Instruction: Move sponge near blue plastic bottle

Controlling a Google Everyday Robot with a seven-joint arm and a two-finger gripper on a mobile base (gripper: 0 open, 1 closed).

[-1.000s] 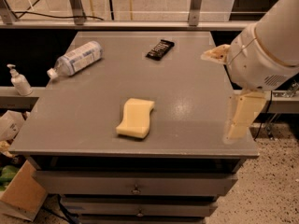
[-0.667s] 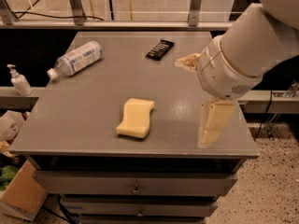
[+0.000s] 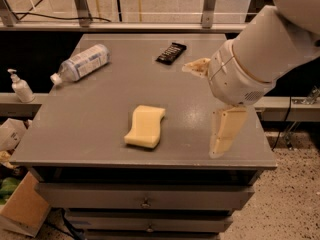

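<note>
I will close my gripper on the far end (image 3: 152,112) of the pale yellow sponge, the end that points toward the flat black object.
The pale yellow sponge (image 3: 145,125) lies flat on the grey table (image 3: 85,129), near its front edge. The blue plastic bottle (image 3: 82,63) lies on its side at the table's far left, cap pointing left, well apart from the sponge. My gripper (image 3: 202,110) hangs over the table's right side, to the right of the sponge and not touching it. It is open and empty: one cream finger (image 3: 226,131) points down at the table, the other (image 3: 197,67) sticks out to the left. The big white arm covers the table's far right corner.
A flat black object (image 3: 171,52) lies at the back middle of the table. A small white pump dispenser (image 3: 20,86) stands on a lower ledge to the left. A cardboard box (image 3: 20,209) sits on the floor at lower left. Drawers run below the table top.
My arm and gripper have moved left over the table, closer to the sponge. The sponge and the bottle have not moved.
</note>
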